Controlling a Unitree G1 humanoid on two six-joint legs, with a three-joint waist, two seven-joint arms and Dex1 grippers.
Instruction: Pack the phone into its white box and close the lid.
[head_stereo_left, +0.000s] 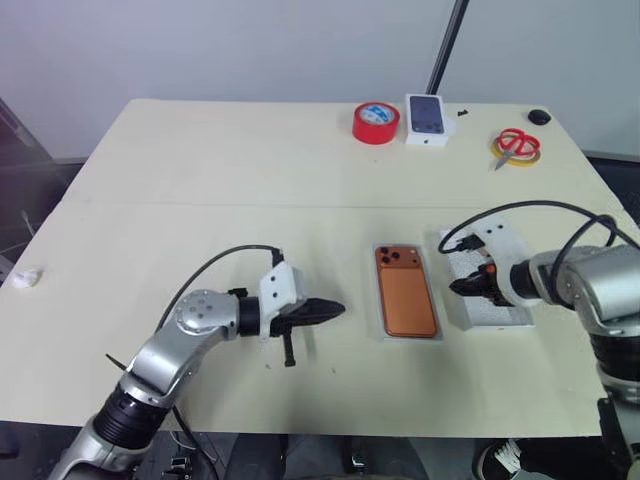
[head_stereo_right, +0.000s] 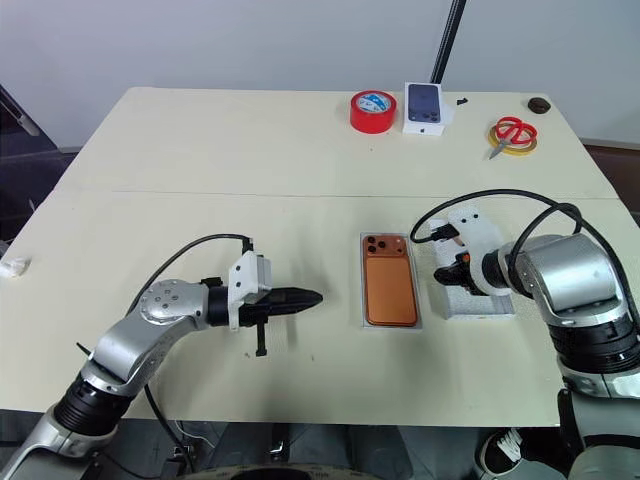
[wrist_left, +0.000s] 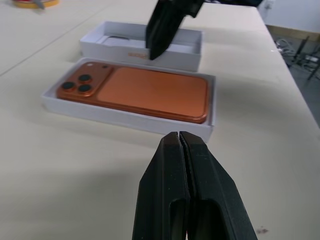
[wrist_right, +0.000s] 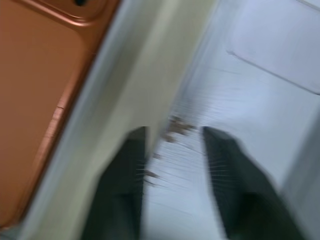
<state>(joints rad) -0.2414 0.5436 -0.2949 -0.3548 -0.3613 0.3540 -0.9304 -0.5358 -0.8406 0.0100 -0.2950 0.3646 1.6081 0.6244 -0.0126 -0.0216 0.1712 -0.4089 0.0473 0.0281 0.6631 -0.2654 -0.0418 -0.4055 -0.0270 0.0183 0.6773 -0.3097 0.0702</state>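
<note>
My right gripper is going to release the lid upright on the table (head_stereo_left: 360, 273) between my left gripper and the white box.
The copper-orange phone (head_stereo_left: 407, 290) lies back up inside the white box (wrist_left: 130, 120) at the table's middle front, camera lenses at the far end. Just right of it sits the lid (head_stereo_left: 500, 318), inside facing up. My right gripper (wrist_right: 172, 135) points down at the lid's wall nearest the box. Its fingers are apart, one over the strip of table between box and lid, the other over the lid's inside. My left gripper (head_stereo_left: 340, 310) hovers left of the box, shut and empty, its tip aimed at the box's long side.
Along the far edge stand a red tape roll (head_stereo_left: 376, 122), a small white box with a phone picture (head_stereo_left: 427, 118), red scissors (head_stereo_left: 515, 145) on a yellow ring and a dark knob (head_stereo_left: 540, 117). A white scrap (head_stereo_left: 25, 277) lies at the left edge.
</note>
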